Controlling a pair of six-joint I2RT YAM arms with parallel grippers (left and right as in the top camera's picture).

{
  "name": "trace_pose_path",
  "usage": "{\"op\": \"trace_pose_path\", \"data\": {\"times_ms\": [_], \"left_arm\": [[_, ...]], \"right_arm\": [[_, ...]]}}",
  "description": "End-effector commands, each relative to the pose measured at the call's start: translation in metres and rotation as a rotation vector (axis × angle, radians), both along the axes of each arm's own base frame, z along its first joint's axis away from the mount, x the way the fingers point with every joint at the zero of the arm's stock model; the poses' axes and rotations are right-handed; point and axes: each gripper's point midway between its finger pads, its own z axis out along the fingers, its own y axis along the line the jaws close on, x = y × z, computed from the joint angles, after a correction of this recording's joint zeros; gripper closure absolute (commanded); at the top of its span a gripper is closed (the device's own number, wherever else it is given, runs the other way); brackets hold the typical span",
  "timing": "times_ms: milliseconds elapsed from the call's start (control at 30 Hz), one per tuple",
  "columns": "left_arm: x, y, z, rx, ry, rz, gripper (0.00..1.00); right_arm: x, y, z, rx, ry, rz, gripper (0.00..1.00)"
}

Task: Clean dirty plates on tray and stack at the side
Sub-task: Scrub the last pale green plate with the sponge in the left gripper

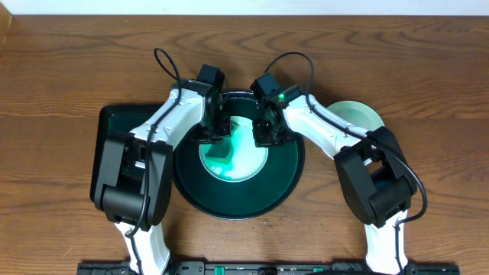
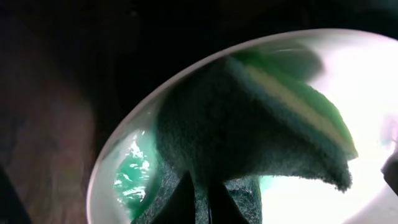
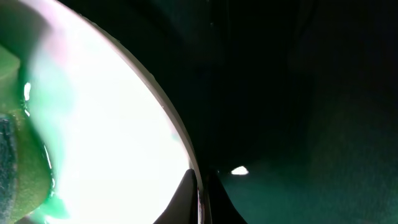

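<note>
My left gripper is going to let go of the green sponge, setting it free in the middle of the smaller black rectangular tray [image 1: 137, 150].
A white plate [image 1: 243, 159] with teal-green smears lies in the large round dark tray [image 1: 252, 200]. My left gripper [image 1: 216, 134] is shut on a dark green sponge [image 2: 249, 130] with a yellow-green layer and presses it on the plate's left side [image 2: 373, 81]; its fingers [image 2: 199, 200] pinch the sponge. My right gripper [image 1: 267, 134] is shut on the plate's right rim; in the right wrist view its fingers [image 3: 200, 194] straddle the rim of the plate [image 3: 93, 112] above the tray floor [image 3: 311, 155]. A pale mint plate [image 1: 361, 117] sits on the table at the right. A third plate is not visible.
A smaller black rectangular tray [image 1: 114, 126] with teal inside lies left of the round tray, partly under my left arm. Brown wooden table [image 1: 76, 61] lies all around. A black rail [image 1: 229, 269] runs along the front edge.
</note>
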Motion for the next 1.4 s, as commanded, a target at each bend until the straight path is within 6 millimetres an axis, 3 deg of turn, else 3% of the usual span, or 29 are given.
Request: {"op": "trace_pose_path", "data": {"times_ms": [0,133,233,400,600,700,900,1100,1267,1367], "left_arm": [[-0.001,0.033,-0.014,0.156,0.017,0.028,0.93],[-0.024,-0.026,-0.004,-0.170,0.096,-0.166,0.93],[-0.027,-0.045,0.003,-0.287,0.089,-0.230,0.93],[-0.005,-0.032,-0.002,-0.231,0.013,-0.191,0.93],[0.017,0.026,-0.012,0.024,-0.028,0.044,0.93],[0.015,0.037,-0.012,0.070,-0.020,0.059,0.93],[-0.002,0.029,-0.011,0.036,0.048,0.040,0.93],[-0.014,-0.026,0.006,-0.317,0.071,-0.159,0.93],[-0.001,-0.028,0.006,-0.321,0.011,-0.169,0.92],[0.013,-0.010,0.001,-0.207,-0.029,-0.127,0.93]], "right_arm": [[0.005,0.001,0.002,-0.013,-0.030,0.001,0.99],[0.005,0.001,0.002,-0.013,-0.030,0.001,0.99],[0.004,0.001,0.002,-0.013,-0.030,0.001,0.99],[0.003,0.000,0.002,-0.017,-0.026,0.010,0.99],[0.002,-0.001,0.002,-0.019,-0.023,0.012,0.99],[0.002,-0.001,0.002,-0.019,-0.023,0.012,0.99],[0.002,-0.001,0.002,-0.018,-0.024,0.011,0.99],[0.002,-0.001,0.001,-0.018,-0.025,0.011,0.99],[0.002,-0.001,0.001,-0.018,-0.024,0.011,0.99],[0.002,-0.001,0.001,-0.018,-0.024,0.011,0.99]]}}
